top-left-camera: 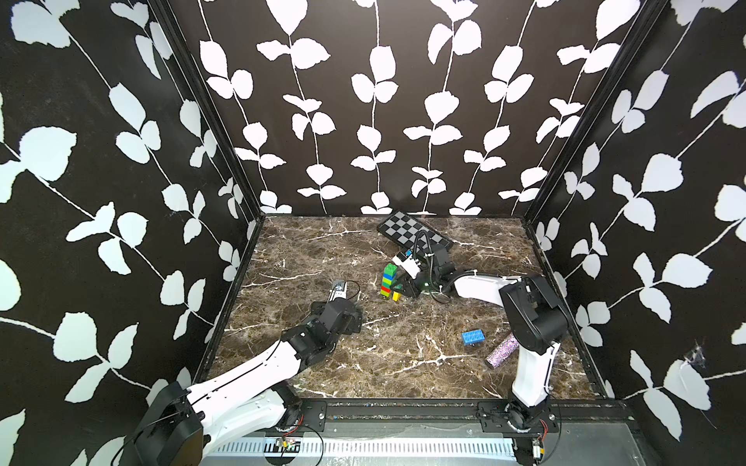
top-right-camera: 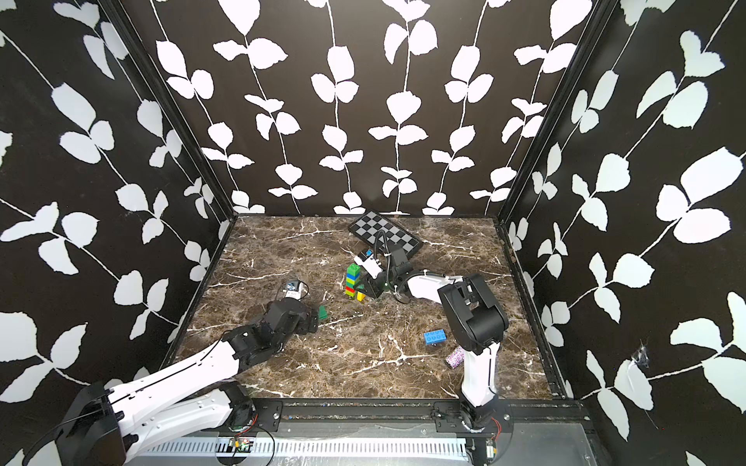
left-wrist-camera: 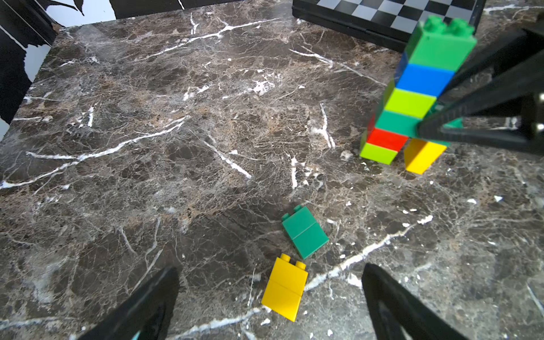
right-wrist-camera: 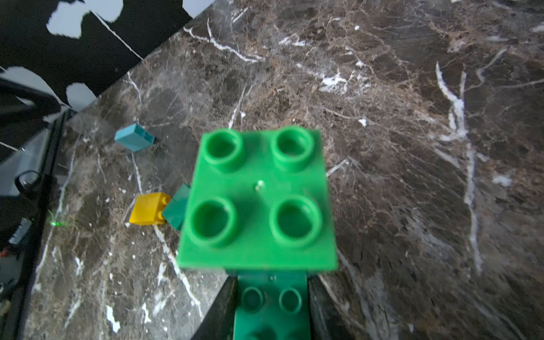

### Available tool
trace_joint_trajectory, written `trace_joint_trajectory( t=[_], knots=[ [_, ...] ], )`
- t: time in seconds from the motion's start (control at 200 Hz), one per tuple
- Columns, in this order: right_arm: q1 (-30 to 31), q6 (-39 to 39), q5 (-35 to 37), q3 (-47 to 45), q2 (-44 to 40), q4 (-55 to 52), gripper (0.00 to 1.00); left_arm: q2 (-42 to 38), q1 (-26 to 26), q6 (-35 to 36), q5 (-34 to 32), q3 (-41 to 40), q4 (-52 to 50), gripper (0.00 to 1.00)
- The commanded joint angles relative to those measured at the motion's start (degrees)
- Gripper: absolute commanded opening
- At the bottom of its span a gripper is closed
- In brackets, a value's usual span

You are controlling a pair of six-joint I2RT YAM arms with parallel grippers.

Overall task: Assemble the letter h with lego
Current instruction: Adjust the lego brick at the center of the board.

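Observation:
Next, my right gripper sets the dark green brick and its tower down on the table [top-left-camera: 343, 270] and lets go of them there, just past my left gripper.
A lego tower [top-left-camera: 388, 280] [top-right-camera: 352, 279] stands mid-table, stacked green, blue, lime, dark green, red, lime. A yellow brick [left-wrist-camera: 422, 157] stands beside its foot under the jutting dark green brick [right-wrist-camera: 272, 306]. My right gripper [right-wrist-camera: 272, 282] [top-left-camera: 399, 287] is shut on that dark green brick, one finger on each side. My left gripper [left-wrist-camera: 270, 269] [top-right-camera: 313, 318] hangs open over a loose yellow brick [left-wrist-camera: 284, 290] that lies on its side, with a loose dark green brick [left-wrist-camera: 304, 232] just beyond it. Neither loose brick is touched.
A blue brick [top-left-camera: 473, 337] and a glittery purple cylinder [top-left-camera: 502, 350] lie at the front right by the right arm's base. A checkered board [top-left-camera: 411, 232] lies at the back behind the tower. A pale blue brick [right-wrist-camera: 134, 138] lies beneath the left arm, near the loose yellow brick.

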Motion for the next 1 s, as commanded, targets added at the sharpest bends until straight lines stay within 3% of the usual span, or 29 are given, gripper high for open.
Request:
trace_joint_trajectory(
  t=[0.0,0.22,0.5,0.995],
  knots=[
    [-0.03,11.3,-5.24,5.11,3.35,0.56,0.28,-1.32,0.16,-0.89,-1.29,1.51,-0.97,0.99],
    [1.46,25.89,-9.67,17.07,12.04,0.26,0.3,-1.79,0.13,-1.53,-2.29,1.51,-1.54,0.99],
    [4.78,39.02,-11.72,33.35,25.53,2.68,0.31,-1.72,0.15,-1.72,-1.62,1.76,-1.96,0.99],
    [6.59,41.22,-14.61,57.91,41.19,-10.89,0.36,-2.08,0.12,-2.48,0.44,1.81,-2.05,0.99]
  ],
)
